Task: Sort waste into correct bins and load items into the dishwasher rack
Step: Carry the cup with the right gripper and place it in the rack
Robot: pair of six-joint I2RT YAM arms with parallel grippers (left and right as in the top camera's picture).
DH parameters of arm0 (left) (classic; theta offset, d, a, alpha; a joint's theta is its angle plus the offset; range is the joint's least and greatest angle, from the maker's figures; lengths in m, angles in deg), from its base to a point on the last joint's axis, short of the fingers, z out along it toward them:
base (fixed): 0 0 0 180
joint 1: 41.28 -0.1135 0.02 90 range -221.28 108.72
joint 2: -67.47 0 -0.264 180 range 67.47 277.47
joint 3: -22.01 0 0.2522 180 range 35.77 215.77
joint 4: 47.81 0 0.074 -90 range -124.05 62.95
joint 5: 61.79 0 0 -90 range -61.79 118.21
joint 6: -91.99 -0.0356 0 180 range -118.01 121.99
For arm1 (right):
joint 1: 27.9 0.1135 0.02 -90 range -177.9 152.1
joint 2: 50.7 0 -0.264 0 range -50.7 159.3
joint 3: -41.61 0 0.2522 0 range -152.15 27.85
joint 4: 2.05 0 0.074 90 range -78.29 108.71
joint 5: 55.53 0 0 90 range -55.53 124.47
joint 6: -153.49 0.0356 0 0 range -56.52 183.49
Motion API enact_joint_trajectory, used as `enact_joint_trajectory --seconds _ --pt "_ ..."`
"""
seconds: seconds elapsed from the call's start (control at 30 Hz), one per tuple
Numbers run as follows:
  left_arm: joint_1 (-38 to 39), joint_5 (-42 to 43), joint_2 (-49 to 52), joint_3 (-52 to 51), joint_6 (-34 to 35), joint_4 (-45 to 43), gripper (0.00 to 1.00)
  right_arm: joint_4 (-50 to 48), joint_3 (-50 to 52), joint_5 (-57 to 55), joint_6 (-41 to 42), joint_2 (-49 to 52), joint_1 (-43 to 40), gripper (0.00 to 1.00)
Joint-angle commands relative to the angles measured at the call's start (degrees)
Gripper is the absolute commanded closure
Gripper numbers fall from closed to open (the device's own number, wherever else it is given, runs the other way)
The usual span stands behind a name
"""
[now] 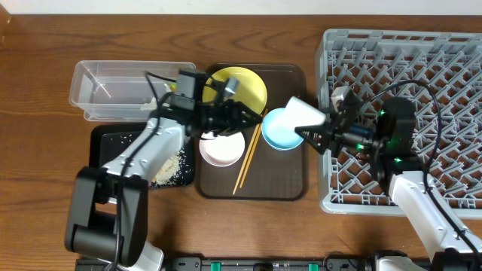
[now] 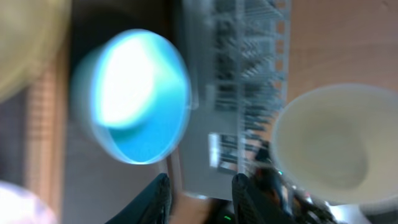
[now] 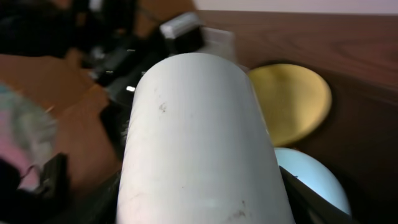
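The pale cup will go down on the pegs [image 1: 386, 148] near the middle of the dishwasher rack, set there by my right gripper.
My right gripper [image 1: 312, 128] [image 3: 199, 208] is shut on the small pale cup [image 1: 305, 113] [image 3: 196, 143], holding it on its side between the brown tray and the dishwasher rack [image 1: 407, 113]. The cup [image 2: 333, 143] also shows in the left wrist view, its mouth facing the camera. My left gripper [image 1: 252, 119] [image 2: 200, 196] hangs open over the tray, with nothing between its fingers. Below it sit the light blue bowl [image 1: 279, 129] [image 2: 134, 96], the white bowl [image 1: 222, 149], the yellow plate [image 1: 245, 86] [image 3: 292, 102] and the chopsticks [image 1: 248, 159].
The brown tray [image 1: 279, 184] holds the dishes. To its left stand the clear box [image 1: 124, 90] and the black tray [image 1: 113, 143], which carries whitish crumbs [image 1: 169, 169]. The rack fills the right side of the table.
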Motion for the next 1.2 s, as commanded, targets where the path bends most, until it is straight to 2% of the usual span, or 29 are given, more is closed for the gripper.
enact_joint_trajectory --seconds 0.0,0.17,0.27,0.4,0.53,0.87,1.17 --pt "-2.9 -4.5 -1.3 0.5 -8.8 2.8 0.65 1.1 -0.8 -3.6 -0.1 -0.2 -2.0 0.60" --pt "-5.0 -10.2 -5.7 0.5 -13.7 9.5 0.64 5.4 -1.9 -6.1 0.3 -3.5 -3.9 0.63" --pt "-5.0 -15.7 -9.2 0.5 -16.5 13.7 0.65 12.1 -3.7 -10.6 0.3 -5.9 -5.0 0.66" --pt "-5.0 -21.4 -13.5 0.5 -17.2 17.8 0.65 25.8 -8.2 -19.8 0.3 -8.4 -6.5 0.84" --pt "-5.0 -21.5 -16.2 0.5 -17.2 18.4 0.64 38.4 -14.1 -30.4 0.3 -9.6 -7.7 0.99" --pt "-5.0 -24.5 -17.0 0.5 -17.2 19.5 0.65 62.9 -27.7 -55.0 -0.5 -9.6 -8.4 0.99" --pt "-5.0 -25.3 -17.0 0.5 -16.9 19.5 0.65 74.0 -35.4 -59.1 -0.3 -3.2 -14.3 0.99"
